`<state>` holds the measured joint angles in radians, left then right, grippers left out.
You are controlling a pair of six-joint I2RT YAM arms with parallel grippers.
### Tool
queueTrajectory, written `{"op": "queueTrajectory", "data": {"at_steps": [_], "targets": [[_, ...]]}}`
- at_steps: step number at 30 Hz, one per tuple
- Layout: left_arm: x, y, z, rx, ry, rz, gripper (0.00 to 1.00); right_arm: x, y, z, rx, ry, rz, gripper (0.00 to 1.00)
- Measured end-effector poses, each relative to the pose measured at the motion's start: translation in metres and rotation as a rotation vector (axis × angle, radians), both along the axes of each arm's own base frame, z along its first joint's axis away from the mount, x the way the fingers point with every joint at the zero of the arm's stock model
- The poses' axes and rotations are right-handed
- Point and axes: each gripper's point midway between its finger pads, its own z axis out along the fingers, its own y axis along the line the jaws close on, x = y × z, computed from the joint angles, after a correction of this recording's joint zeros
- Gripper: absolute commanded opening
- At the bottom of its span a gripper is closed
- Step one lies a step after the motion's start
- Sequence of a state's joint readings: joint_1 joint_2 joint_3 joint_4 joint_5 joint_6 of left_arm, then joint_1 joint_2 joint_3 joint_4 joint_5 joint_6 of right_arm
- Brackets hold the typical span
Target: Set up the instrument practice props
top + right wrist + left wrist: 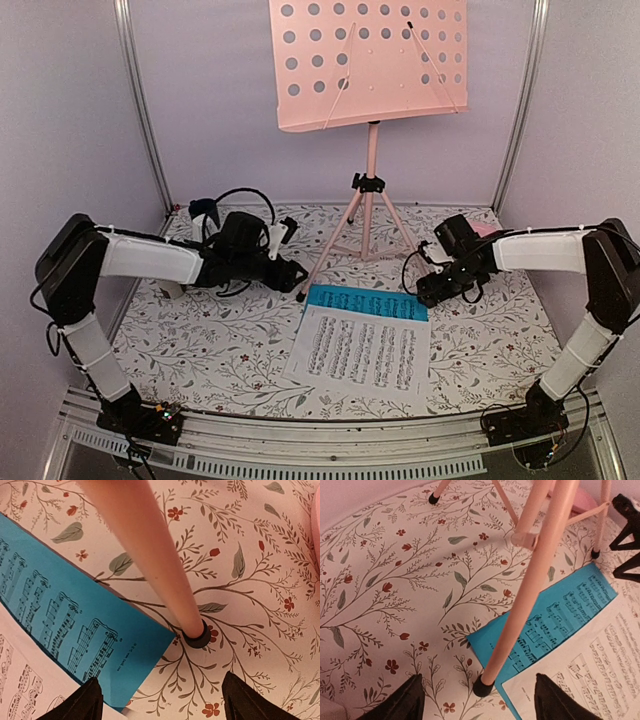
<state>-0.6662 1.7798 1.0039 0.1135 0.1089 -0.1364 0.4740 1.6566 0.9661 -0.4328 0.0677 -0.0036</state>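
My left gripper needs to move away from the stand's leg and close on the white sheet's near corner (pixel 288 371), the one on my left gripper's side.
The pink music stand (pixel 371 150) stands upright at the back, its perforated desk (pixel 370 60) empty. Flat on the mat in front of it lie a white sheet of printed music (pixel 362 350) and, partly under it, a bright blue sheet (pixel 365 302). My left gripper (pixel 292 272) is open low by the stand's left front leg. In the left wrist view that leg's black foot (pixel 484 686) sits between the spread fingers of the left gripper (pixel 481 700), untouched. My right gripper (pixel 430 290) is open by the right leg. That leg's foot (pixel 196 635) rests just ahead of the right gripper (pixel 162 700).
A dark blue cup (pixel 205 212) stands at the back left behind my left arm. A pink plate (pixel 487 228) lies at the back right. Metal frame posts (pixel 140 100) and pale walls close in the floral mat (pixel 230 350).
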Motion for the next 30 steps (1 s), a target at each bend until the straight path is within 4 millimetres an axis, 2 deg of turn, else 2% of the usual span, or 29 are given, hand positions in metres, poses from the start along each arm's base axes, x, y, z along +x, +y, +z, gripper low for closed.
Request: {"op": "queueTrajectory", "data": {"at_steps": [3, 6, 11, 15, 17, 20, 22, 26, 30], "targets": [[-0.009, 0.009, 0.029, -0.057, -0.027, 0.031, 0.75, 0.000, 0.007, 0.021, 0.053, -0.021, -0.002, 0.93], [-0.027, 0.021, 0.043, -0.114, -0.014, 0.059, 0.74, 0.001, 0.016, 0.051, 0.133, -0.066, 0.004, 1.00], [-0.073, 0.041, 0.029, -0.186, 0.097, 0.100, 0.72, -0.010, 0.036, 0.098, 0.302, -0.114, 0.053, 0.99], [-0.114, 0.048, 0.019, -0.264, 0.205, 0.117, 0.72, -0.024, 0.053, 0.114, 0.426, -0.097, 0.102, 0.97], [-0.131, 0.049, 0.024, -0.315, 0.243, 0.122, 0.72, -0.035, 0.060, 0.113, 0.477, -0.068, 0.122, 0.95], [-0.153, 0.045, 0.034, -0.399, 0.288, 0.121, 0.71, -0.055, 0.070, 0.098, 0.522, 0.008, 0.142, 0.92], [-0.166, 0.041, 0.035, -0.435, 0.327, 0.116, 0.70, -0.068, 0.074, 0.085, 0.533, 0.062, 0.145, 0.90], [-0.191, 0.032, 0.018, -0.433, 0.432, 0.111, 0.64, -0.085, 0.080, 0.065, 0.538, 0.132, 0.148, 0.88], [-0.206, 0.030, 0.000, -0.424, 0.513, 0.131, 0.58, -0.091, 0.085, 0.052, 0.541, 0.170, 0.142, 0.85]]}}
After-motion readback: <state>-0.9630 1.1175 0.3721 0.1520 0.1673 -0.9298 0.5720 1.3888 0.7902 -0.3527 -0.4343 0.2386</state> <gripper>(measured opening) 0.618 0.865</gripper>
